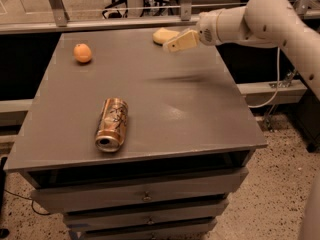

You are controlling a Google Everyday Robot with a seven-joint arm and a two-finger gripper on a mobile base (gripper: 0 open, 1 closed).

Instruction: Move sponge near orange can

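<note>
I should move my gripper to the pale yellow sponge next, and then I should close it on the sponge's end (173, 35) nearest the white arm.
The sponge (163, 34) is a pale yellow foam block lying near the far edge of the grey table (150, 99). The gripper (176, 43) hangs in the air just in front of and to the right of the sponge, partly covering it; its cream-coloured fingers point left. The orange can (112, 124) lies on its side near the table's front left, its open silver end towards the camera. The sponge and the can are far apart.
A small round orange fruit (82, 53) sits at the table's far left. The white arm (265, 21) reaches in from the right. Drawers (145, 196) are below the tabletop. A metal rail (100, 21) runs behind the table.
</note>
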